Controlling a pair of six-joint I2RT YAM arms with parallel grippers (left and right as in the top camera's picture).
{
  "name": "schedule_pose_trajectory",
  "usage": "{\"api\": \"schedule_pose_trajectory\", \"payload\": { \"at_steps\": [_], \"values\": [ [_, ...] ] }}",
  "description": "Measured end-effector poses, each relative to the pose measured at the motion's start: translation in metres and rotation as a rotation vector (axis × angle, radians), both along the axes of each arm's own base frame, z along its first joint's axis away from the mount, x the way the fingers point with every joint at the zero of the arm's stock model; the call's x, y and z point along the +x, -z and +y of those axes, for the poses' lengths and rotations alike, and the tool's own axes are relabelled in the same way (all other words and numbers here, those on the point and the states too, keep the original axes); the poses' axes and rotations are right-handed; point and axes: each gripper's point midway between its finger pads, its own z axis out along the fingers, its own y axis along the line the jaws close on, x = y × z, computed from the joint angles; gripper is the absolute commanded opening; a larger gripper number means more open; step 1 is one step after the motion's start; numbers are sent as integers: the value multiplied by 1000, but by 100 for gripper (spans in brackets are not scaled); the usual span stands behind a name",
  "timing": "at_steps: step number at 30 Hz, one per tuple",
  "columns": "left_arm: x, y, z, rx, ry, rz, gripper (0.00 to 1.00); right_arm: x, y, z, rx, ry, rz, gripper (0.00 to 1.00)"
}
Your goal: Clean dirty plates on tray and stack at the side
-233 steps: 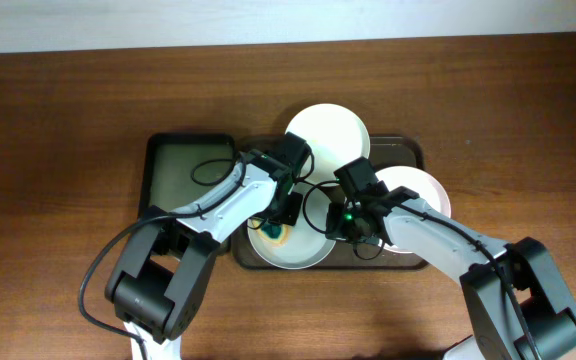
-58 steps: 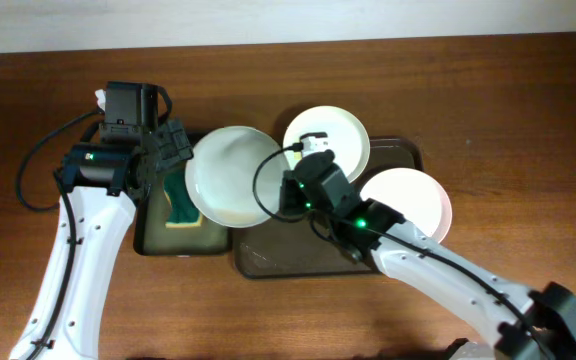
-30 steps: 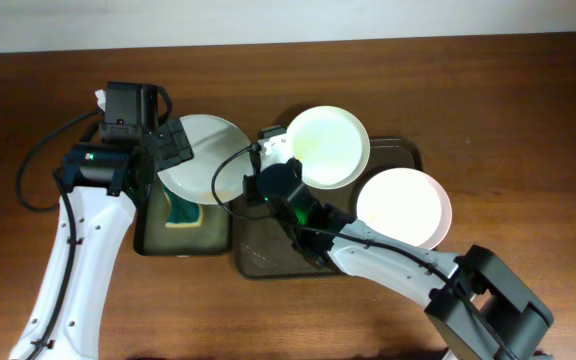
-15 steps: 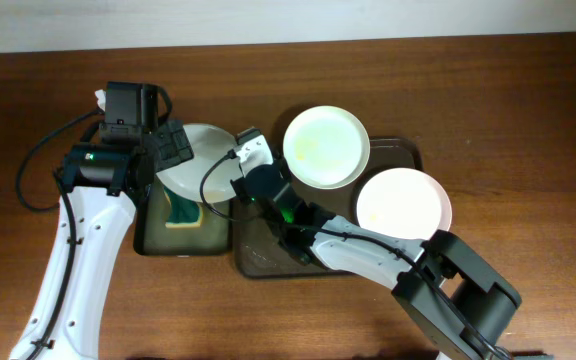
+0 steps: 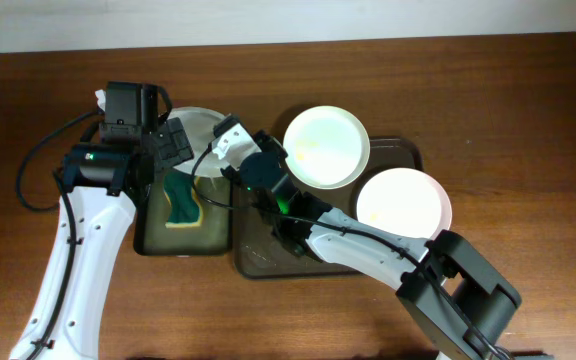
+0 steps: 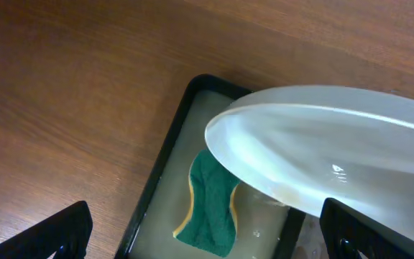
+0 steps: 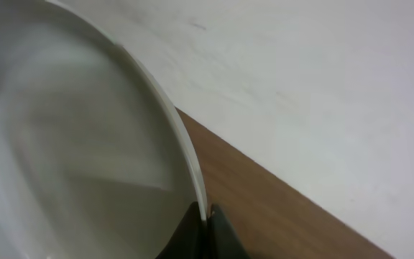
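Next, my right gripper lets go of the white plate on the bare table [image 5: 484,175] next to the brown tray, opposite the small tray.
My right gripper [image 5: 224,140] is shut on the rim of a white plate [image 5: 202,122], holding it tilted above the back of the small dark tray [image 5: 146,225]. In the right wrist view the fingers [image 7: 208,219] pinch that plate's [image 7: 85,158] thin edge. My left gripper [image 5: 173,142] stands open just left of it, holding nothing. In the left wrist view the plate [image 6: 322,144] hangs below the open left gripper [image 6: 207,236]. Two more white plates [image 5: 326,147] [image 5: 403,205] rest at the back and right of the brown tray [image 5: 258,255].
A green and yellow sponge [image 5: 181,202] lies in the wet small tray [image 6: 165,147], and in the left wrist view the sponge [image 6: 210,205] sits under the plate. Cables loop around both wrists. A pale wall runs along the table's far edge.
My right arm has carried the plate leftward and toward the back, from the brown tray's side to over the small tray beside the left gripper. The left arm has risen, moved left and opened.
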Motion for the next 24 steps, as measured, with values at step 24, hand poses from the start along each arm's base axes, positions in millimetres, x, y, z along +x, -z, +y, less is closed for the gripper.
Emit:
{"api": "schedule_pose_trajectory", "payload": {
  "at_steps": [24],
  "values": [
    [0, 0, 0, 0, 1, 0, 100, 23, 39, -58, 435, -84, 536, 4]
  ]
}}
